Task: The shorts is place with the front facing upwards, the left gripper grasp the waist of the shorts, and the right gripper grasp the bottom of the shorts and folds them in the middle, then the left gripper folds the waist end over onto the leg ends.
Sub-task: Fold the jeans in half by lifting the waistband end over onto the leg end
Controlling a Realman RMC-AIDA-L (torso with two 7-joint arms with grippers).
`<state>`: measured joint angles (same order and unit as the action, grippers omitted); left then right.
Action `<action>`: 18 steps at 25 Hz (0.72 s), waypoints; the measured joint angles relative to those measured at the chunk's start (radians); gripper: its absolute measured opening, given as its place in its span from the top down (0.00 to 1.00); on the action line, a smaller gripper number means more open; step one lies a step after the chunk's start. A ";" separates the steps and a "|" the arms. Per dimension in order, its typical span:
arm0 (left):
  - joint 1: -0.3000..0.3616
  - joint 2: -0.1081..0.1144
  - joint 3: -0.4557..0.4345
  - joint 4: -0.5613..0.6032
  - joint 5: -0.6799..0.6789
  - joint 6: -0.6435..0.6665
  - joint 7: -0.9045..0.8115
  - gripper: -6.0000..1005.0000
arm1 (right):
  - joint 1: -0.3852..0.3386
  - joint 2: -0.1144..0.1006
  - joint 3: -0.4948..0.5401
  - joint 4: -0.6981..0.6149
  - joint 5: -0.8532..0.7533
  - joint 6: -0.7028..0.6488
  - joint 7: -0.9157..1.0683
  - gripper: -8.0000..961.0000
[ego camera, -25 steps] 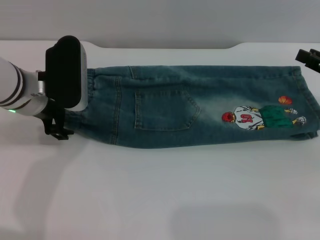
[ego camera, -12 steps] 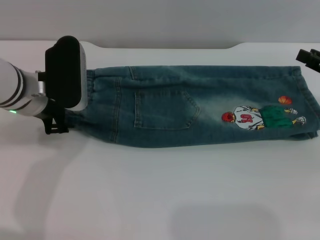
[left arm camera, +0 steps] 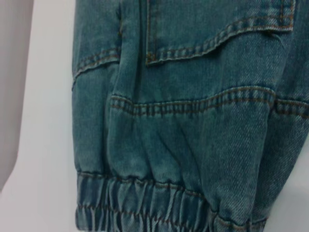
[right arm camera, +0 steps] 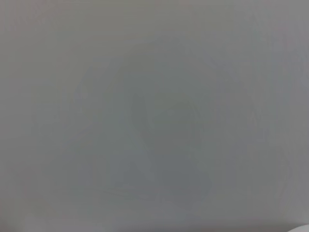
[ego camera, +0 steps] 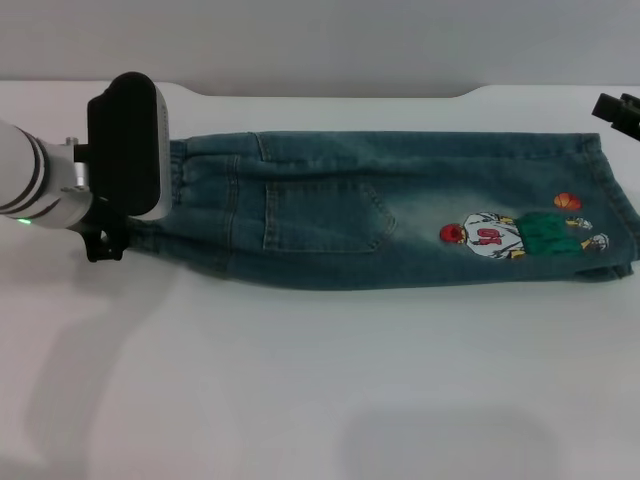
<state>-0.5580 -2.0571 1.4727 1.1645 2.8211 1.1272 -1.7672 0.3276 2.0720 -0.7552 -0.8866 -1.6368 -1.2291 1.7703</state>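
Observation:
Next, I need to lift the elastic waistband with my left gripper, at the left end of the denim jeans.
The blue-green denim jeans (ego camera: 400, 215) lie folded lengthwise across the white table, patch pocket (ego camera: 325, 215) and cartoon print (ego camera: 520, 235) facing up. At the left end is the gathered waist (ego camera: 179, 175), which shows along the bottom of the left wrist view as a ruched band (left arm camera: 145, 208). My left gripper (ego camera: 108, 245) sits over that end, its black body hiding part of the waist, its fingers shut on the waist's near corner. The bottom of the jeans (ego camera: 615, 195) lies at the right. My right gripper (ego camera: 618, 110) shows only as dark tips beyond the far right corner, apart from the cloth.
The white table (ego camera: 300, 380) stretches wide in front of the jeans. Its far edge, with a shallow cutout (ego camera: 330, 92), runs just behind them. The right wrist view shows only a plain grey surface.
My left gripper has shifted a little left and away, and the jeans have slid slightly with it. The right gripper has stayed put.

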 joint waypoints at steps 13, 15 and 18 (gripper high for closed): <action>0.028 0.000 0.010 0.063 0.038 -0.058 0.004 0.88 | 0.004 -0.003 -0.001 0.020 -0.007 0.006 -0.004 0.53; 0.034 -0.001 0.010 0.089 0.036 -0.058 0.002 0.89 | 0.007 -0.004 -0.001 0.024 -0.020 0.007 -0.005 0.53; 0.043 -0.003 0.013 0.130 0.033 -0.054 0.002 0.89 | 0.012 -0.004 -0.001 0.026 -0.051 0.007 -0.004 0.53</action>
<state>-0.5147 -2.0599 1.4856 1.2950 2.8545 1.0734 -1.7656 0.3398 2.0678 -0.7561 -0.8606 -1.6883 -1.2225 1.7662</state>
